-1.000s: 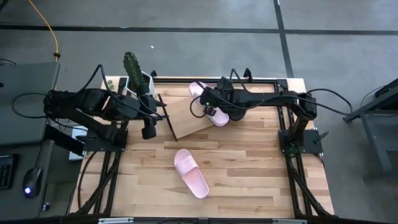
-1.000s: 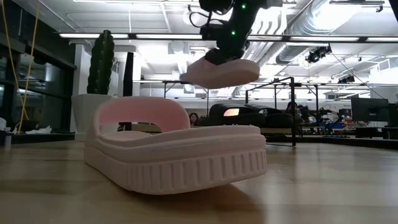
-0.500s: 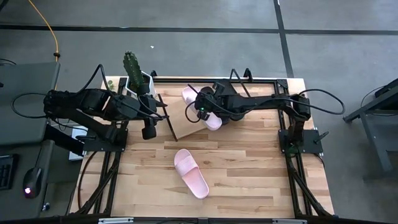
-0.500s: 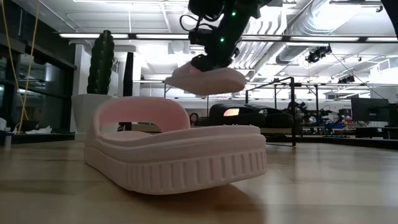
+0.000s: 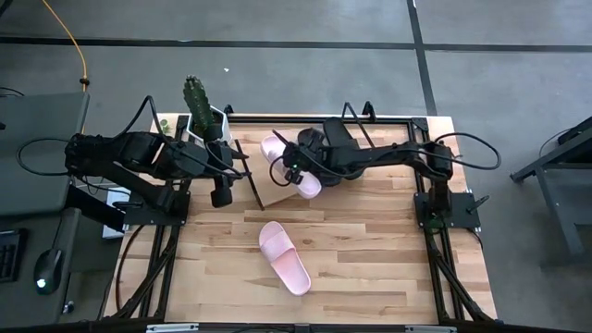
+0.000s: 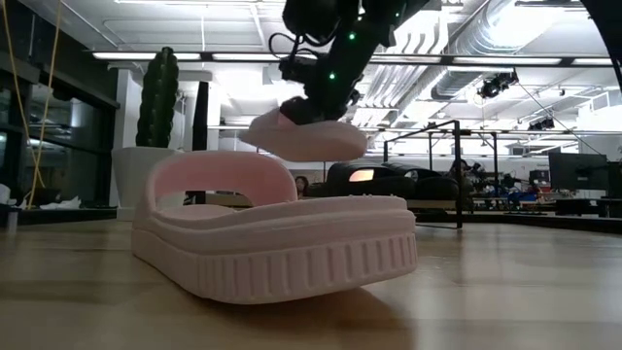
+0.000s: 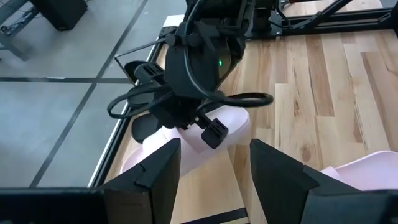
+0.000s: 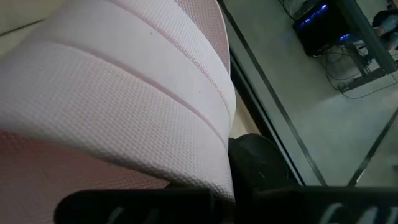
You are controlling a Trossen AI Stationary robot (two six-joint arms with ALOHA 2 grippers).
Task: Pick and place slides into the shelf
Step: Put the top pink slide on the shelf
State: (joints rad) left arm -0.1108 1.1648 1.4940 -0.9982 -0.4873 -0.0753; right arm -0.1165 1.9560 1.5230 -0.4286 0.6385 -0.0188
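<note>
Next, I let go of the held pink slide, now in the air above the shelf, with my right gripper on the shelf board (image 5: 302, 169), next to the black slide.
My right gripper (image 5: 298, 166) reaches across toward the table's far left and is shut on a light pink slide (image 5: 294, 171), which it carries above the shelf (image 5: 264, 180), a slanted light wood board on a black wire frame. The low view shows that slide (image 6: 303, 139) in the air. The second pink slide (image 5: 284, 257) lies sole-down on the tabletop, near the middle. A dark rounded shape (image 8: 255, 155), perhaps a black slide, sits beside the held one. My left gripper (image 7: 214, 180) waits open at the shelf's left end. My right gripper holds the pink slide around its wide ribbed strap (image 8: 124, 93), coming from above with the fingers (image 7: 213, 132) pointing down. The gripper body hides the exact place of contact. The slide is lifted clear and roughly level over the shelf board.
A cactus in a white pot (image 5: 199, 106) stands at the far left corner, close behind the shelf. Black frame rails run along the table's far edge and sides (image 5: 421, 185). Bare wood lies right of the loose pink slide (image 5: 388, 259).
My right gripper has carried the pink slide toward the table's left edge and somewhat down, from over the shelf's right end to over its middle. The gripper stays shut on it. The slide on the tabletop has kept still.
</note>
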